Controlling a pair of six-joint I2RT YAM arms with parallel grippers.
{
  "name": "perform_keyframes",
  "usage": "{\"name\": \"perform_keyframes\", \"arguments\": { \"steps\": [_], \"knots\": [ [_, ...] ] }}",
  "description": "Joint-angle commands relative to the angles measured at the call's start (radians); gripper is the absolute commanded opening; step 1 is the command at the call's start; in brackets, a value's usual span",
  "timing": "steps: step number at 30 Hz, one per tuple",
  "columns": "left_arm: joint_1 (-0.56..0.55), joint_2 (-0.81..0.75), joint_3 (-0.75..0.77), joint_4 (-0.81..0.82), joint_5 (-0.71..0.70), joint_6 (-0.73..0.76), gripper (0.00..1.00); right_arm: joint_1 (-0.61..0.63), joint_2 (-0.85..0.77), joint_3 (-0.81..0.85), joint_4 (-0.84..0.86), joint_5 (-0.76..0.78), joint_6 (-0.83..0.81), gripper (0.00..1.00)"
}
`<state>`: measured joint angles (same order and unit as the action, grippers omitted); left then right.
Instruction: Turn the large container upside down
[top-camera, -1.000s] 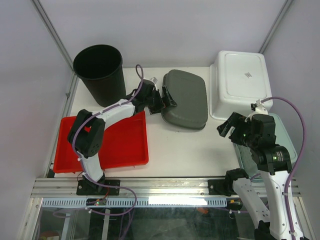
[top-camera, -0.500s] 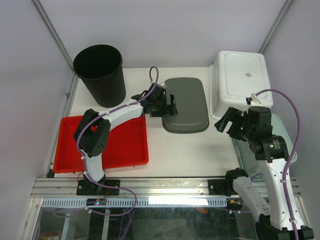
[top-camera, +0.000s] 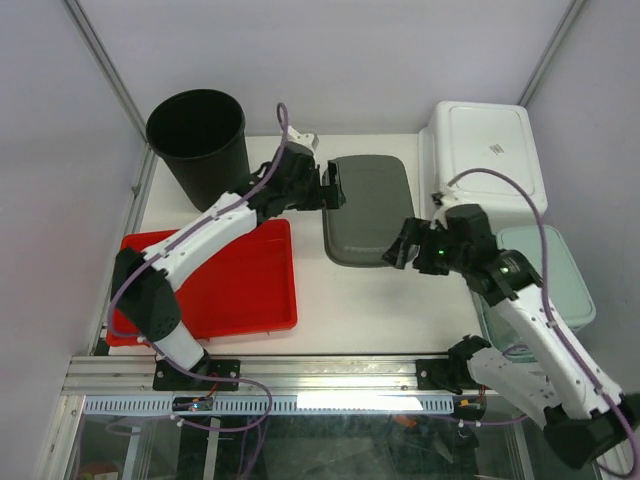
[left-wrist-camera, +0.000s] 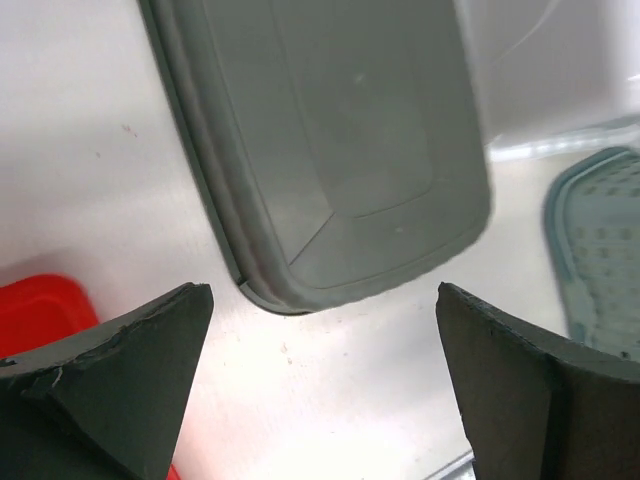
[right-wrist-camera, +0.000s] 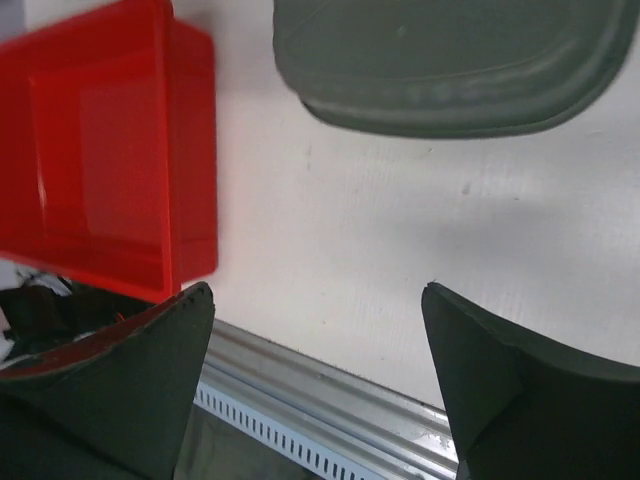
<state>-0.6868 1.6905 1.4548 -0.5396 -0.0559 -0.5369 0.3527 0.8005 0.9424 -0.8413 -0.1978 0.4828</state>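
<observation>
I need to next lower my left gripper and grab the middle of the edge (top-camera: 292, 266) of the red tray on the side facing the grey container.
The grey container (top-camera: 368, 210) lies bottom up in the middle of the table, its rim on the surface. It also shows in the left wrist view (left-wrist-camera: 340, 150) and in the right wrist view (right-wrist-camera: 450, 60). My left gripper (top-camera: 335, 187) is open and empty, hovering at the container's far left edge; in its own view (left-wrist-camera: 325, 390) the container's near corner lies between and beyond the fingers. My right gripper (top-camera: 400, 250) is open and empty, just off the container's near right corner, and over bare table in its own view (right-wrist-camera: 315, 370).
A white tub (top-camera: 485, 165) lies bottom up at the back right, close to the grey container. A teal basket (top-camera: 545, 275) lies at the right edge. A black bin (top-camera: 200, 140) stands back left. A red tray (top-camera: 215, 280) sits front left. A metal rail (right-wrist-camera: 330, 390) lines the near edge.
The grey container has turned from a slanted to a straighter position. My left gripper has drawn back to its far left edge. My right arm has swung left towards its near right corner.
</observation>
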Motion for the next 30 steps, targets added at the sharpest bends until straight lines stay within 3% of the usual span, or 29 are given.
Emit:
{"name": "perform_keyframes", "arguments": {
  "steps": [1,3,8,13,18,23,30],
  "knots": [
    [-0.009,-0.201,0.09,-0.062,-0.108,0.061,0.99,0.277,0.159,-0.009,0.167,0.176,0.09,0.9],
    [-0.007,-0.25,0.104,-0.103,-0.166,0.068,0.99,0.374,0.266,0.001,0.209,0.223,0.106,0.9],
    [0.011,-0.383,0.11,-0.179,-0.278,0.063,0.99,0.486,0.534,0.071,0.32,0.264,0.137,0.91],
    [0.025,-0.442,0.084,-0.205,-0.319,0.05,0.99,0.494,0.741,0.178,0.326,0.343,0.194,0.9],
    [0.03,-0.469,0.055,-0.207,-0.327,0.05,0.99,0.494,0.86,0.271,0.317,0.397,0.227,0.77],
    [0.033,-0.476,0.03,-0.206,-0.325,0.051,0.99,0.493,0.843,0.249,0.283,0.457,0.25,0.68],
    [0.033,-0.47,-0.004,-0.188,-0.3,0.051,0.99,0.479,0.614,0.076,0.216,0.552,0.253,0.68]
  ]
}}
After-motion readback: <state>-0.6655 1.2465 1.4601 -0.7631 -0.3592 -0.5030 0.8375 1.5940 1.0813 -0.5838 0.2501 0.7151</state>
